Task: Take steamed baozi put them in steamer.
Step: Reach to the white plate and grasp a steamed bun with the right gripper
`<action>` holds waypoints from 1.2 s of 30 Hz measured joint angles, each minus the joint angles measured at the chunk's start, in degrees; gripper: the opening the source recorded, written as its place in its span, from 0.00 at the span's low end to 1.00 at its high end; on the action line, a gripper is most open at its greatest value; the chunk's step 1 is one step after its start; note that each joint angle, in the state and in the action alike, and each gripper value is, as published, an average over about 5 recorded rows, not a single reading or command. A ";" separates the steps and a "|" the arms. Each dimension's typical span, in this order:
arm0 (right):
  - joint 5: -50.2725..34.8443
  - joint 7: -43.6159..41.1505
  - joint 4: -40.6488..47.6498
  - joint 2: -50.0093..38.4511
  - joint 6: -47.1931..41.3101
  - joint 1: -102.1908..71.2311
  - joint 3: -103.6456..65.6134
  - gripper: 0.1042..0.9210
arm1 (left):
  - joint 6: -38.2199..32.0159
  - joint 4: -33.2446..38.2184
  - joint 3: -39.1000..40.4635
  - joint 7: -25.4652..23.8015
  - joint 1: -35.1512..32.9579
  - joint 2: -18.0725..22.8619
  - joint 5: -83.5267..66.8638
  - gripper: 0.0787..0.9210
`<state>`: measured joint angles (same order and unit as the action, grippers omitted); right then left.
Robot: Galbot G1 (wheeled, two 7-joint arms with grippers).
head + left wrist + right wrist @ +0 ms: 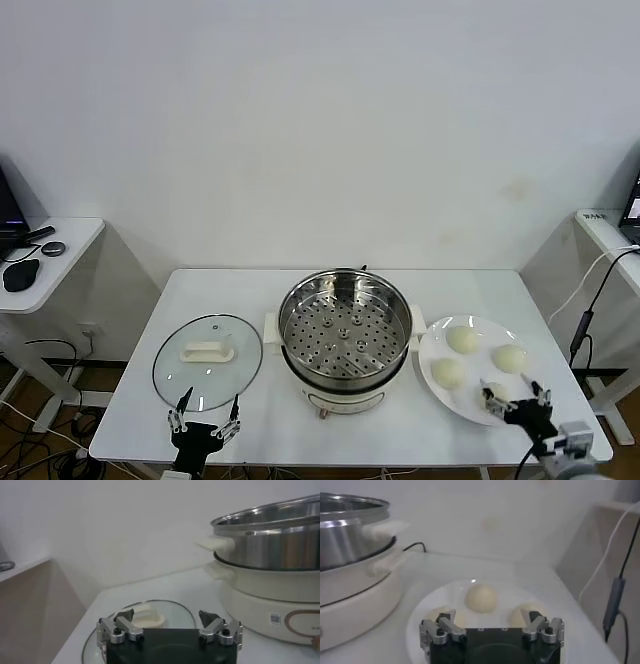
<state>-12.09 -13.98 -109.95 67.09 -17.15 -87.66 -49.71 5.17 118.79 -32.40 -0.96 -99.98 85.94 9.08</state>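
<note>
Next, my right gripper closes around the sides of the back baozi (463, 340) (481, 599) on the white plate, which is the one farthest from the front edge of the table.
The steamer (345, 335), a shiny steel pot with a perforated tray on a white base, stands mid-table with nothing in it. Several cream-white baozi lie on a white plate (482, 362) to its right: one at the back (461, 339), one to the right (510, 358), one nearer the pot (447, 373). My right gripper (515, 397) hovers open at the plate's near rim, partly covering another bun. In the right wrist view, buns (481, 597) lie just beyond the open gripper (490, 622). My left gripper (205, 408) is open over the near edge of the glass lid (207, 360).
The left wrist view has the lid's white handle (147, 615) ahead of the gripper (167, 622) and the steamer (270, 540) close beside. A side table (45, 260) stands far left. At far right, a cable (585, 320) hangs from a desk. Both grippers are near the table's front edge.
</note>
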 measured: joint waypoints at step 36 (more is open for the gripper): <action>38.77 -49.97 44.64 -23.67 22.15 65.78 57.68 0.88 | 0.55 0.89 -1.15 2.78 -3.70 2.39 0.75 0.88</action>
<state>26.68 -63.94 -65.30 43.41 5.00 -21.88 7.97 5.72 119.69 -33.56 1.82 -103.68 88.33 9.83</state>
